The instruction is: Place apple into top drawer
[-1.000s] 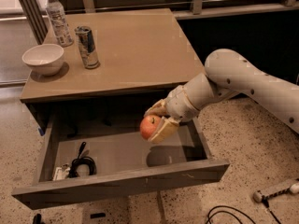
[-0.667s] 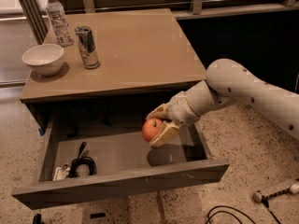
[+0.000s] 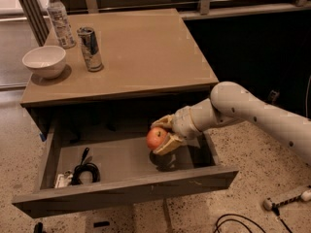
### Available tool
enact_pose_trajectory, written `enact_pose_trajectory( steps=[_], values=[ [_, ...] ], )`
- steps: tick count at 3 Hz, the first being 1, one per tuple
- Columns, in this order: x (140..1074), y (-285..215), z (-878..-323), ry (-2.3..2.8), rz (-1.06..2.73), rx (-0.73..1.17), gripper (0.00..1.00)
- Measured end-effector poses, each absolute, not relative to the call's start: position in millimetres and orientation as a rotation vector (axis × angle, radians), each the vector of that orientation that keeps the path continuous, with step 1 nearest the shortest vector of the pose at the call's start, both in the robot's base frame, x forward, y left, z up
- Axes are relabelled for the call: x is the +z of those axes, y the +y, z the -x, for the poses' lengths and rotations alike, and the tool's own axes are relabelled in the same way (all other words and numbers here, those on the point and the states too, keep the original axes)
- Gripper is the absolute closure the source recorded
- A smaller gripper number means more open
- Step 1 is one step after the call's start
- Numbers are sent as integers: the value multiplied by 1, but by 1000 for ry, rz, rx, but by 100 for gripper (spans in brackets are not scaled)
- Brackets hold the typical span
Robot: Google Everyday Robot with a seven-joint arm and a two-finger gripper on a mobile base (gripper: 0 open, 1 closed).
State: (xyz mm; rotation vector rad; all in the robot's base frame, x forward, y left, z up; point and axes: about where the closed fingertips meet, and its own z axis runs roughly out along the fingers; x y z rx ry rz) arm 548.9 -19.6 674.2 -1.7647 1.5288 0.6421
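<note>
Next, I let go of the apple on the drawer's bottom toward the back point(image 3: 153, 141), well away from the coiled black cable. The apple is now just above the drawer floor.
The top drawer point(image 3: 126, 188) stands pulled open under the tabletop, its grey-brown floor showing. The red-orange apple point(image 3: 156, 138) is held in my gripper point(image 3: 164, 135), whose tan fingers point(image 3: 169, 144) close around it from the right. The gripper holds the apple just above the drawer floor, right of its middle, with a shadow directly beneath. My white arm reaches in from the right.
A coiled black cable point(image 3: 83, 171) and a small white item point(image 3: 61, 180) lie in the drawer's left part. On the tabletop point(image 3: 141, 52) stand a white bowl point(image 3: 44, 61), a can point(image 3: 90, 48) and a water bottle point(image 3: 60, 19). Cables lie on the floor at lower right.
My gripper has moved slightly down and to the right with the apple, lower into the open drawer.
</note>
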Motion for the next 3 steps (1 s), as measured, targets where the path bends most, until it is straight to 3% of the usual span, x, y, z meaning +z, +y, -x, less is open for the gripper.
enact_pose_trajectory(
  steps=[3],
  values=[
    [617, -7, -586, 1516, 1771, 623, 100]
  ],
)
